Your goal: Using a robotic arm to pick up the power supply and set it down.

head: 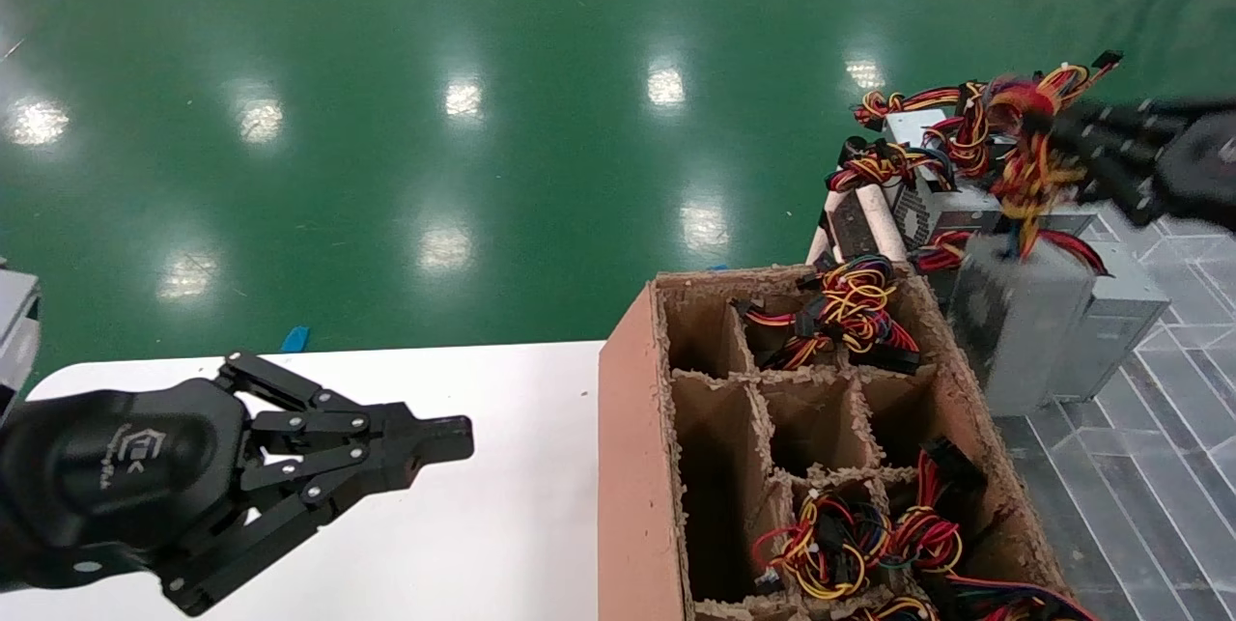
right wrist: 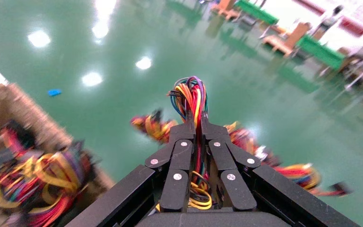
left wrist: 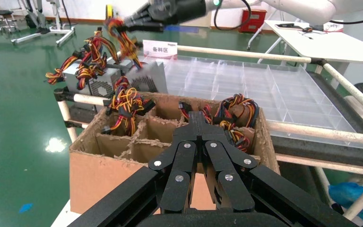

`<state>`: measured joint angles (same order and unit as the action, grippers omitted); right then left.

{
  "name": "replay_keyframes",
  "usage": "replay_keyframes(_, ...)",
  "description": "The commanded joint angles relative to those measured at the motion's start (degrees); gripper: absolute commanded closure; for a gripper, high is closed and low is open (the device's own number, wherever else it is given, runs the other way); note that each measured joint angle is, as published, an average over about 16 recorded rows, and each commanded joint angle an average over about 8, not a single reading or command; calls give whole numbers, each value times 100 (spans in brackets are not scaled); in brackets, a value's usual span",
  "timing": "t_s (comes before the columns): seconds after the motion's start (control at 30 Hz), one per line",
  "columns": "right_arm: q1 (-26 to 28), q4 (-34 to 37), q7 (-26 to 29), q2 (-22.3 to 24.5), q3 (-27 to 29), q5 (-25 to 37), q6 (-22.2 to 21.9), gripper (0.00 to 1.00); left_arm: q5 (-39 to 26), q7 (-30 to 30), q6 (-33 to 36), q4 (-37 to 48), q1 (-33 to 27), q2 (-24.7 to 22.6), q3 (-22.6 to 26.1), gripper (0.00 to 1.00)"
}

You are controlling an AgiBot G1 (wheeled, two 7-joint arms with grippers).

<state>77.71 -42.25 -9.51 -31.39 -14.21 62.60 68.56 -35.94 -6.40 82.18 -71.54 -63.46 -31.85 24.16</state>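
Observation:
I set the grey power supply between the cardboard box and the next power supply (head: 1022, 373) with my right gripper.
My right gripper (head: 1062, 143) is shut on the red, yellow and black wire bundle (head: 1025, 153) of the grey power supply (head: 1014, 322). The box hangs from those wires in the air, beside the far right corner of the divided cardboard box (head: 632, 428). In the right wrist view the wires (right wrist: 192, 94) run up between the closed fingers of the right gripper (right wrist: 196, 124). The left wrist view shows the same right gripper (left wrist: 137, 21) holding the wires (left wrist: 119, 37) above the power supply (left wrist: 145, 78). My left gripper (head: 456, 437) is shut and empty over the white table (head: 483, 524).
More grey power supplies (head: 932, 206) with wire bundles stand on the rack behind and right of the hanging one (head: 1120, 312). Several compartments of the cardboard box (left wrist: 101, 177) hold wire bundles (head: 850, 307). A clear divided tray (left wrist: 246, 85) lies beyond the box.

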Motion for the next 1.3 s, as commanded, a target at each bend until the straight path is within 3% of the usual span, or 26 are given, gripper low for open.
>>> replay_keyframes(0.03, -39, 86, -100, -32, -5, -18, 74, 100, 0, 0, 0, 0, 0, 0, 0, 100)
replay_keyframes(0.2, -244, -61, 74, 224, -47, -29, 329, 100, 0, 0, 0, 0, 0, 0, 0, 100)
replay_keyframes(0.23, -279, -129, 126, 283, -59, -16, 359, 95, 0, 0, 0, 0, 0, 0, 0, 100)
replay_keyframes(0.47, -476, -764, 468, 592, -142, 210, 200, 9, 0, 0, 0, 0, 0, 0, 0, 100)
replay_keyframes(0.5, -503, -842, 506, 616, -138, 225, 142, 1, 0, 0, 0, 0, 0, 0, 0, 100)
replay_keyframes(1.3, -1217, -2173, 824, 837, 436, -635, -457, 0, 0, 0, 0, 0, 0, 0, 0, 100)
